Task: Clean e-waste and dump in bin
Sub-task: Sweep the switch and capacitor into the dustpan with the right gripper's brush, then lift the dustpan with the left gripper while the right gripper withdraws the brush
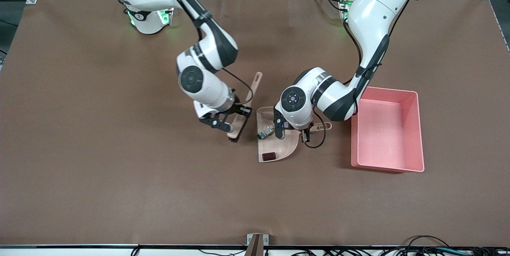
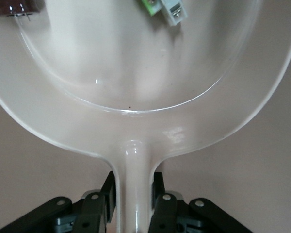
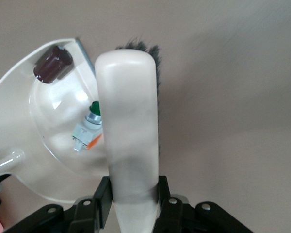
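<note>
Next, my right gripper releases the beige brush, setting it free on bare cloth (image 1: 110, 97) toward the end of the table that is opposite the pink bin.
Both e-waste parts lie in the beige dustpan (image 1: 287, 144): the white-and-green component (image 1: 265, 132) and the dark cylinder (image 1: 269, 155), which lies nearer the front camera. My left gripper (image 1: 306, 133) is shut on the dustpan's handle (image 2: 134, 170); the left wrist view shows the pan (image 2: 111, 63), the component (image 2: 167, 9) and the cylinder (image 2: 19, 7). My right gripper (image 1: 233, 117) is shut on a beige brush (image 1: 239, 122), whose bristles sit beside the pan's open edge. The right wrist view shows the brush (image 3: 128, 111), the pan (image 3: 48, 160), the cylinder (image 3: 52, 64) and the component (image 3: 87, 131). The pink bin (image 1: 388, 128) stands toward the left arm's end.
The brush's long handle (image 1: 255, 84) slants up toward the robots' bases. The bin shows nothing inside it. Brown table cloth (image 1: 119, 168) spreads all around. Cables run along the table's front edge (image 1: 418, 248).
</note>
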Tool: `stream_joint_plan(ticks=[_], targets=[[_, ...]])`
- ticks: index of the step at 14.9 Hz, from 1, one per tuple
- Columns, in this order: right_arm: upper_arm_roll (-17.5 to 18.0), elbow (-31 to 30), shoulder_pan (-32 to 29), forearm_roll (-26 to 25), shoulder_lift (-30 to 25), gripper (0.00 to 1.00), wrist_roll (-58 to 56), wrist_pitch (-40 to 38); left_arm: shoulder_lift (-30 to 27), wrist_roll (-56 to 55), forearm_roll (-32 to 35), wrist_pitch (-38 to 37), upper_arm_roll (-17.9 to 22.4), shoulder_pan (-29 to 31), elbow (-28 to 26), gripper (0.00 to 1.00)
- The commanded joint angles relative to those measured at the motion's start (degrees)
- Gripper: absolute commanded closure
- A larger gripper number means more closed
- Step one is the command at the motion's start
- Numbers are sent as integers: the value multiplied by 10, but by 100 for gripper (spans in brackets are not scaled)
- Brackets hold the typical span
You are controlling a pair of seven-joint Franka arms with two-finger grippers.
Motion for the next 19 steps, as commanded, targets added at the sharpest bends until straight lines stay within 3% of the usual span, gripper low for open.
stream_joint_plan(ticks=[1,4,7,9,10,12,14,17,19], targets=[[11,-112,-79,-6,-108,100,-112,-12,2,-10,12,70,-1,1,-11,89],[10,-171,-184,-6,-174,100,-276,-77,1,-12,6,132,-4,2,-21,96],[7,-209,-256,-23,-209,100,-379,-82,-2,-12,-6,148,-6,4,-19,98],[7,-217,-274,-172,-216,100,-386,-81,-9,-5,-29,148,-6,4,-14,99],[7,-238,-286,-219,-221,100,-384,-71,-16,-4,-32,148,-7,5,-13,99],[7,-279,-338,-232,-231,100,-407,-29,-29,-2,-37,148,-20,21,-14,100],[7,-313,-367,-232,-231,100,-424,0,-33,-1,-37,147,-62,64,-13,100],[7,-325,-416,-236,-217,100,-444,-2,-42,30,-36,141,-107,118,-14,100],[7,-326,-442,-236,-190,100,-486,1,-51,30,-37,113,-115,130,-13,100]])
